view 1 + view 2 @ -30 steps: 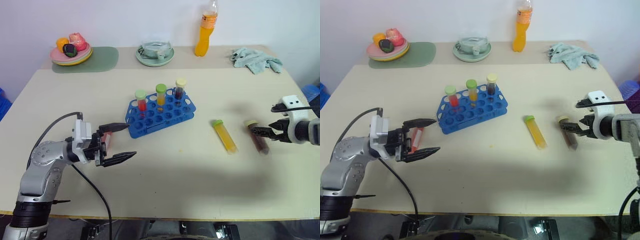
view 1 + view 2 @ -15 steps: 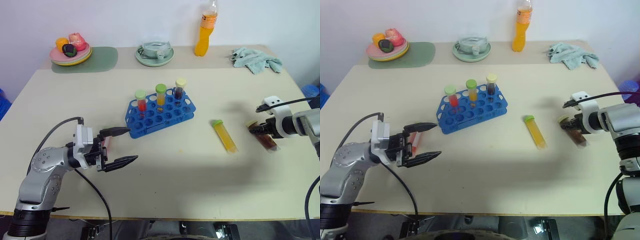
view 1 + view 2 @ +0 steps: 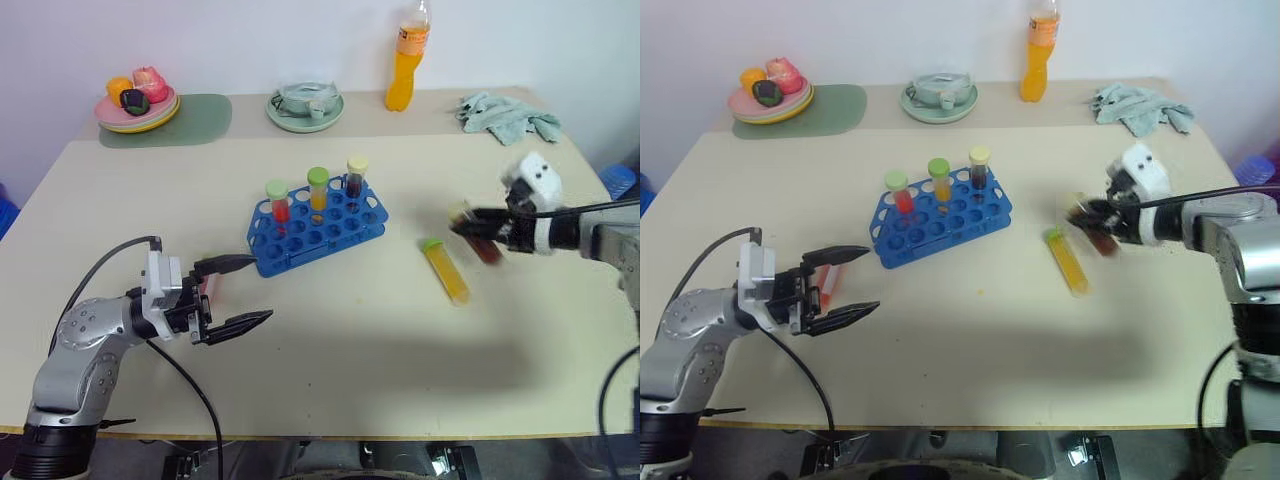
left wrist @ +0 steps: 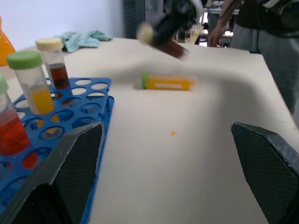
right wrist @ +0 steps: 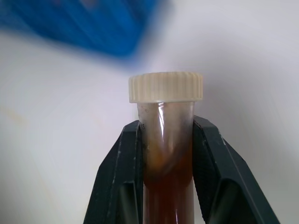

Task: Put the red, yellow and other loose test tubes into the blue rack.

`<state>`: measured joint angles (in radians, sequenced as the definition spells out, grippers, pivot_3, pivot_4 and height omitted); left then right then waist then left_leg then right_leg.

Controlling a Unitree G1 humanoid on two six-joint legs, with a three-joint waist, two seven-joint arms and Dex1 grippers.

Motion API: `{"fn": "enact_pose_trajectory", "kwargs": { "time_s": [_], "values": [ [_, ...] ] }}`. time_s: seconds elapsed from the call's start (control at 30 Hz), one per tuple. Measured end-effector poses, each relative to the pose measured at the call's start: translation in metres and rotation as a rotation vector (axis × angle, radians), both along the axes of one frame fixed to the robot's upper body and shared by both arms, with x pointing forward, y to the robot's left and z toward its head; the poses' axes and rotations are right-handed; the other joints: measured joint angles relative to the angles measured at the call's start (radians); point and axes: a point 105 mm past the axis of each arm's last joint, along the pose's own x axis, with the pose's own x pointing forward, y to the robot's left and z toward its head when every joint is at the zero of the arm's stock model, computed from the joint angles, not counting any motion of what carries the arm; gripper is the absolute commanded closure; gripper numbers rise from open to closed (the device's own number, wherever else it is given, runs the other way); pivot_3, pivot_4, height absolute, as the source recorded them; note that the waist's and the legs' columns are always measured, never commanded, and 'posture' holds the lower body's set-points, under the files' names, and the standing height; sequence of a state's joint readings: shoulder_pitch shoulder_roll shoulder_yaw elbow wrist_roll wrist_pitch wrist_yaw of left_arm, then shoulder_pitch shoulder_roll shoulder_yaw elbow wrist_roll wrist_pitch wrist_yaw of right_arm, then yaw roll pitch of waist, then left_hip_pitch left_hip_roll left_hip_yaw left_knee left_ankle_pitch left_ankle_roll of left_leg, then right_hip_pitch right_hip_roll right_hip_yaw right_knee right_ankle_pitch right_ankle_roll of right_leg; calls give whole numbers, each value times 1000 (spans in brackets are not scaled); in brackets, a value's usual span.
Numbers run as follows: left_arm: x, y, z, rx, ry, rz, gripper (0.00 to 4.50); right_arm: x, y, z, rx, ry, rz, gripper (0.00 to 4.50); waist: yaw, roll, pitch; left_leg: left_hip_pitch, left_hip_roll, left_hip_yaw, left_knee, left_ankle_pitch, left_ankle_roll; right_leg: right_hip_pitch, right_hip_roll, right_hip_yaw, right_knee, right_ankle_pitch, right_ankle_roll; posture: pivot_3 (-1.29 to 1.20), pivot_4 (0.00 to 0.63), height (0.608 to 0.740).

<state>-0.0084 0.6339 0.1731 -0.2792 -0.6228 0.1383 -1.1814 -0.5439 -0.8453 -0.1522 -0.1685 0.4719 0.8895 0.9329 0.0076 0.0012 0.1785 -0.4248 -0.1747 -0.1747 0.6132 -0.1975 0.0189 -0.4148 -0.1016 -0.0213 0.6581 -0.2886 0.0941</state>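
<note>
The brown tube, now held clear of the table, will be released by my right gripper in the blue rack's corner hole (image 3: 369,218) nearest the yellow tube.
The blue rack (image 3: 318,222) stands mid-table holding three capped tubes: red (image 3: 278,200), orange (image 3: 318,188) and dark (image 3: 356,178). To its right a yellow tube (image 3: 446,270) with a green cap lies on the table. Above and right of the yellow tube, my right gripper (image 3: 490,228) is shut on a brown tube (image 5: 166,140) with a cream cap, held clear of the table. Left of the rack my left gripper (image 3: 235,292) stands open, pointing right. A red tube (image 3: 826,283) lies on the table by its fingers.
Along the back edge stand a plate of fruit (image 3: 137,100) on a green mat (image 3: 195,115), a round green plate (image 3: 305,103), an orange bottle (image 3: 405,60) and a crumpled cloth (image 3: 505,115). The table's front half is bare.
My right gripper has closed on the brown tube, lifted it off the table and carried it left toward the rack. The left gripper has stayed put, open.
</note>
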Motion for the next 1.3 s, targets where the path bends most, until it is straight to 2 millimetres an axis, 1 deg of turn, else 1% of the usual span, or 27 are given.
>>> {"fn": "enact_pose_trajectory", "kwargs": {
  "time_s": [0.07, 0.13, 0.2, 0.27, 0.33, 0.4, 0.5, 0.57, 0.73, 0.83, 1.07, 1.3],
  "values": [
    [2, 0, 0, -18, 1, 13, 0, 0, 29, 3, 120, -77, 55, 3716, 4, -1, 0, 0, 0, 0, 1, 0, 0, 0, 0, 0, 0, 1, 0, 0, 150, 740],
    [4, 1, -1, -27, 4, 24, 0, 3, 50, 1, 235, -111, 69, 3716, 6, 0, 0, 0, 0, 1, 1, 0, 0, 0, 0, 2, 0, 2, 0, 0, 150, 740],
    [6, 1, -2, -40, 4, 38, 0, 7, 67, 1, 355, -153, 70, 3716, 7, -1, 0, 0, -1, 1, 2, 0, 0, 0, 0, 2, 0, 3, 1, 0, 150, 740],
    [7, 1, -3, -58, 7, 50, 0, 12, 84, 5, 507, -240, 93, 3716, 3, 0, 0, 2, -1, 2, 1, 1, 0, 0, 2, 5, 0, 6, 3, 0, 150, 740],
    [8, 0, -4, -68, 8, 53, 0, 19, 95, 5, 588, -318, 77, 3716, 1, 0, 0, 4, 0, 3, 1, 1, -1, 2, 3, 8, 0, 7, 4, 0, 150, 740],
    [8, 0, -4, -71, 8, 63, 0, 33, 96, -8, 593, -367, 5, 3716, 1, 0, 0, 10, 0, 5, 0, 1, -1, 5, 4, 9, 1, 7, 3, 0, 150, 740],
    [9, 1, -4, -74, 10, 76, 0, 43, 96, -24, 596, -388, -55, 3716, 2, 0, 0, 12, 0, 5, 0, 1, -2, 4, 5, 12, 3, 7, 3, 0, 150, 740],
    [9, 2, -4, -74, 11, 84, 0, 50, 97, -32, 590, -406, -74, 3716, 0, 0, 0, 15, 0, 7, -1, 1, -2, 5, 5, 14, 5, 7, 3, 0, 150, 740],
    [8, 1, -4, -75, 9, 96, 0, 64, 96, -43, 565, -444, -119, 3716, -11, 0, 0, 16, 1, 7, -2, 1, -2, 5, 6, 15, 6, 7, 3, 0, 150, 740],
    [6, 0, -4, -73, 5, 101, 0, 68, 97, -43, 560, -476, -121, 3716, -20, 0, 0, 16, 1, 7, -2, 1, -2, 5, 7, 16, 6, 7, 3, 0, 150, 740],
    [2, 2, -4, -71, 6, 124, 0, 74, 94, -48, 531, -502, -133, 3716, -20, 0, 0, 19, 1, 7, -2, 0, -4, 5, 7, 16, 6, 6, 1, 0, 150, 740],
    [0, 2, -5, -72, 11, 139, 0, 68, 104, -50, 524, -501, -67, 3716, -21, 0, 0, 19, 3, 8, -3, 0, -4, 5, 8, 17, 6, 6, 1, 0, 150, 740]
  ]
}}
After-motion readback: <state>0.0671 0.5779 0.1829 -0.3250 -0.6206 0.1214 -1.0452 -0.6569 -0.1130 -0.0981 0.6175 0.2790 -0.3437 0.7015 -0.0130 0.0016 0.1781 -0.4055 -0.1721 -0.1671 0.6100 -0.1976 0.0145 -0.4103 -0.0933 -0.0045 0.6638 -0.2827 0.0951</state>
